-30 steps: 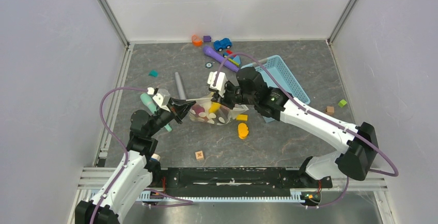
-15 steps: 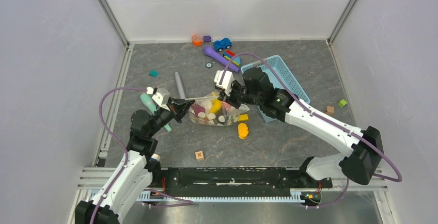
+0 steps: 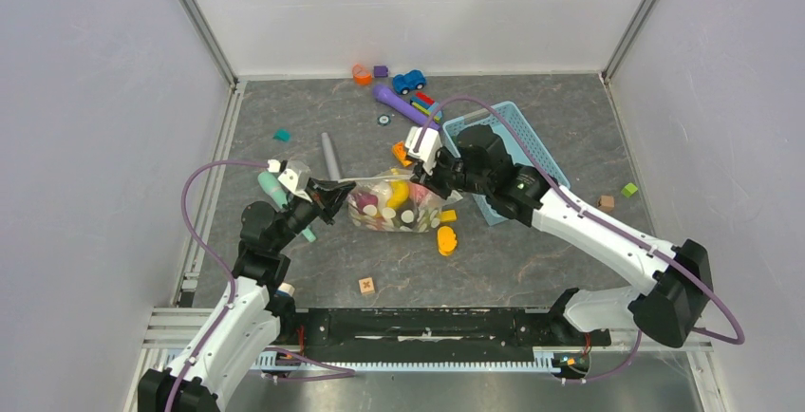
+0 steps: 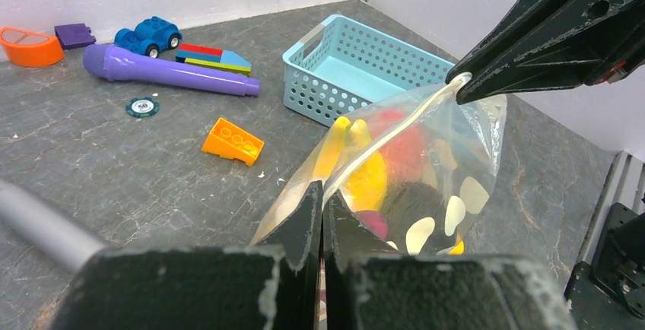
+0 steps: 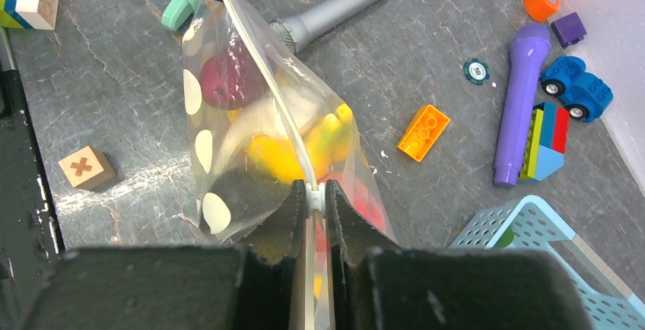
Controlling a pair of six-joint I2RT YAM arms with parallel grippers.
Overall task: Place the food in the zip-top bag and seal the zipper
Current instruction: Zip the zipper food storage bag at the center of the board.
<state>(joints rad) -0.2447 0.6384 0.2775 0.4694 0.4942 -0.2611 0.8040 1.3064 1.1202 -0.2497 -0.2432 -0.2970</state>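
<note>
Next, my right gripper lets go of the zip-top bag's white slider between the orange brick and the light blue basket (image 3: pixel 433 137) (image 5: pixel 484 185).
The zip-top bag (image 3: pixel 394 207) hangs stretched between my two grippers just above the table. Through its clear dotted wall I see food: a yellow banana bunch (image 5: pixel 335 134), a pink-red piece (image 5: pixel 228 79) and a dark piece (image 5: pixel 247 187). My left gripper (image 3: pixel 340 189) is shut on the left end of the bag's mouth (image 4: pixel 322 193). The zipper (image 5: pixel 262 79) runs taut from there to my right gripper (image 5: pixel 315 193), which is shut on the small white slider short of the bag's right end (image 3: pixel 429 177). In the left wrist view the zipper (image 4: pixel 395 126) meets the right gripper's fingertips (image 4: pixel 471 83).
A light blue basket (image 3: pixel 532 146) stands just behind the right arm. An orange-yellow toy piece (image 3: pixel 446 239) and a small yellow block (image 3: pixel 444 215) lie beside the bag. Orange brick (image 5: pixel 424 132), purple microphone (image 3: pixel 403 106), grey microphone (image 3: pixel 330 156), blue car (image 3: pixel 409 81), wooden cube (image 3: pixel 366 286).
My right gripper has slid to the right along the zipper, from above the bag's middle towards its right end. The bag's mouth is pulled straighter. The left gripper has held still.
</note>
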